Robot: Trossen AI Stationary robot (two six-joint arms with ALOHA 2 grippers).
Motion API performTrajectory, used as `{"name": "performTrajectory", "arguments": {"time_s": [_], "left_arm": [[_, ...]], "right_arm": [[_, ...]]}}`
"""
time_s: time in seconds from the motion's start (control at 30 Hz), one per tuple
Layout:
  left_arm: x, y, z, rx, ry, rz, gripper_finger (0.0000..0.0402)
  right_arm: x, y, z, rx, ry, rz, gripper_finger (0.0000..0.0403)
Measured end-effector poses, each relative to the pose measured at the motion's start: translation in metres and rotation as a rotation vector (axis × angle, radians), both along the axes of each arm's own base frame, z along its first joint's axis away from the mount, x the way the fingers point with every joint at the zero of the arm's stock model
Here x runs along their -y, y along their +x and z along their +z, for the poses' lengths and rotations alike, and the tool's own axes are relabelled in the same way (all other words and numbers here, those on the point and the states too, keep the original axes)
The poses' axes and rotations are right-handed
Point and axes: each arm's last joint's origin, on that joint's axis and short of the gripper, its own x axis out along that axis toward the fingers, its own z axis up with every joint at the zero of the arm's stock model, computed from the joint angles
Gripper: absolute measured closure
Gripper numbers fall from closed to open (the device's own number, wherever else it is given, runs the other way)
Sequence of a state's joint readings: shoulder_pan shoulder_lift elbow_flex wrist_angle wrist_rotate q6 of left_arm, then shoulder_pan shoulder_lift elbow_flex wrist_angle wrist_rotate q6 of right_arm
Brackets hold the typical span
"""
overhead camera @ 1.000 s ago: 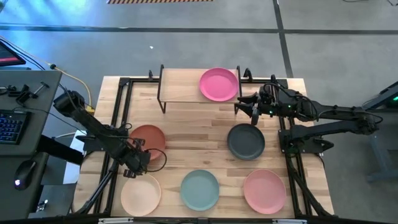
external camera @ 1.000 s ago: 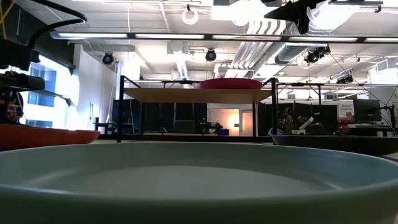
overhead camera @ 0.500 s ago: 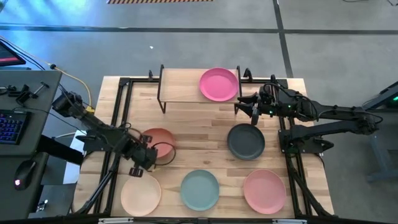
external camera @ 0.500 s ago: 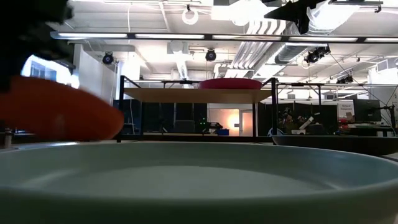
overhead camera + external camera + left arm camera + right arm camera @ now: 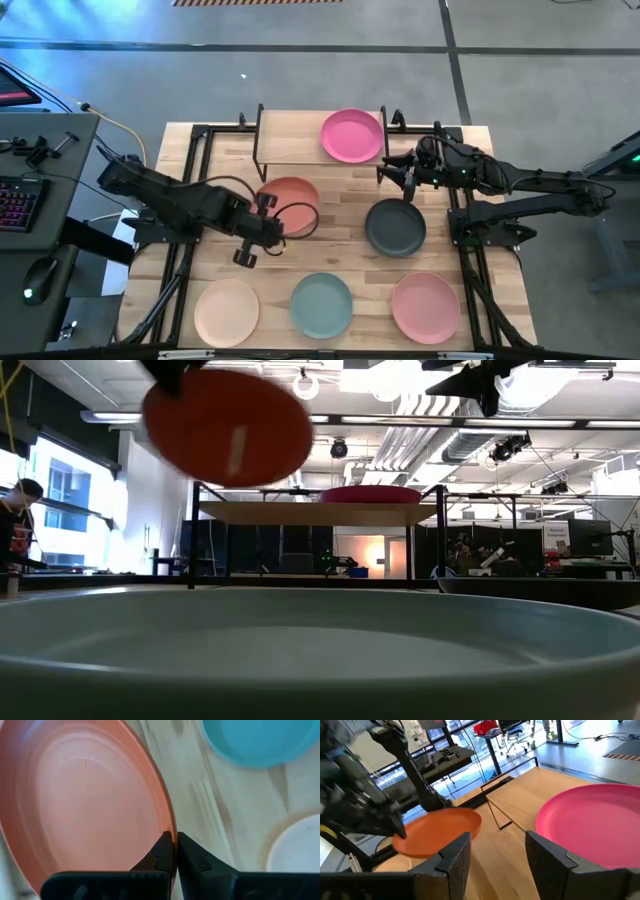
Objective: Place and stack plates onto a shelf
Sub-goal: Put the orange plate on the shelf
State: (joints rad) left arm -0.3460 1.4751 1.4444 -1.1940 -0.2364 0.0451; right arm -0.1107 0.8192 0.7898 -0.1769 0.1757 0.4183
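Note:
My left gripper has a place to reach on the bare shelf wood (image 5: 297, 138) beside the magenta plate. It will let go of the terracotta orange plate, now up in the air over the table, there.
My left gripper (image 5: 262, 222) is shut on the terracotta orange plate (image 5: 291, 204), which is up in the air over the table's middle left; the low view shows this plate (image 5: 228, 425) high and tilted. The magenta plate (image 5: 352, 135) rests flat on the right half of the shelf (image 5: 288, 136). My right gripper (image 5: 400, 174) is open and waits by the shelf's right end, above the far rim of the dark grey plate (image 5: 395, 227). The cream plate (image 5: 226, 312), teal plate (image 5: 321, 305) and salmon plate (image 5: 425, 307) lie along the near edge. My left gripper pinches the terracotta plate's rim (image 5: 169, 831) between its two fingers, one on the inner face and one on the outer side. It reaches in from the table's left side, pointing steeply down. The plate is lifted clear of the table and tilted.
The shelf's left half (image 5: 285, 128) carries nothing. A black metal frame (image 5: 205, 130) runs round the tabletop. A desk with a keyboard (image 5: 20, 200) stands off the left edge. Bare wood lies between the shelf and the near row of plates.
My left gripper has risen and moved toward the table's right and a little toward the far edge, nearer the shelf. The terracotta plate has gone with it, from table height to high in the air, and has tipped.

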Motion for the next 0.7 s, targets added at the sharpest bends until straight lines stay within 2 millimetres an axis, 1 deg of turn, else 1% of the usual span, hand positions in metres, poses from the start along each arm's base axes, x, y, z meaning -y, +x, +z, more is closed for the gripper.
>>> {"name": "performTrajectory", "arguments": {"time_s": [0.13, 0.23, 0.33, 0.43, 0.53, 0.63, 0.7], "left_arm": [[-0.004, 0.009, 0.027, 0.093, 0.092, -0.071, 0.0401], [-0.017, 0.013, 0.033, 0.092, 0.194, -0.083, 0.0401], [-0.041, 0.015, 0.032, 0.048, 0.252, -0.052, 0.0401], [-0.070, 0.015, 0.031, -0.020, 0.298, 0.002, 0.0401], [-0.101, 0.019, 0.033, -0.010, 0.345, 0.059, 0.0401], [-0.128, 0.023, 0.033, 0.017, 0.341, 0.132, 0.0401], [-0.142, 0.022, 0.028, -0.029, 0.318, 0.177, 0.0401]], "right_arm": [[0.000, 0.000, -0.001, -0.014, 0.002, 0.000, 0.0234], [0.000, 0.000, -0.002, -0.022, 0.003, 0.000, 0.0234], [0.000, 0.000, -0.002, -0.024, 0.003, 0.001, 0.0234], [0.000, -0.001, -0.002, -0.024, 0.003, 0.001, 0.0234], [0.000, -0.001, -0.002, -0.025, 0.002, -0.005, 0.0234], [0.000, -0.001, -0.002, -0.026, -0.002, -0.019, 0.0234], [0.001, -0.001, -0.002, -0.026, -0.002, -0.023, 0.0234]]}}
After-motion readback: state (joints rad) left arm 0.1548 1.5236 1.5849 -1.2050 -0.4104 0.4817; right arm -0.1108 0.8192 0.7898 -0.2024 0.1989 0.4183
